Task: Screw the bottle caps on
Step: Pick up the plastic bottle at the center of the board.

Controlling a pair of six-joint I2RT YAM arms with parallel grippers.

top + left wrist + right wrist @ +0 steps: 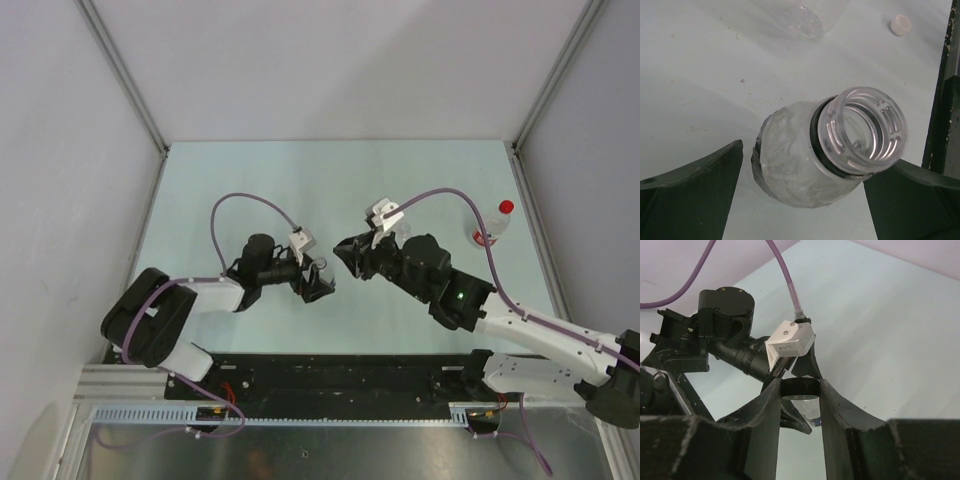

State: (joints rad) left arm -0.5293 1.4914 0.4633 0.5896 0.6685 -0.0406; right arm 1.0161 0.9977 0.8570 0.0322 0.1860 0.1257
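My right gripper will set the black cap down on the table [330,311] between my left gripper and the dark front edge.
A clear bottle [805,165] with an open threaded neck [862,131] stands between the wide-apart fingers of my left gripper [805,172]. A gap shows beside the left finger [695,192]. My right gripper [800,390] is shut on the black cap [800,388] and holds it just above that bottle [812,410], close to the left gripper [318,281]. A whitish cap [900,24] lies loose on the table. A second clear bottle [810,20] stands farther off. At the right, a third bottle [490,230] carries a red cap [506,207].
The pale green table [250,180] is bordered by grey walls and metal corner posts [125,75]. The left wrist's white camera block [789,342] and purple cable [787,280] sit close in front of my right gripper. A dark edge [940,100] runs down the right of the left wrist view.
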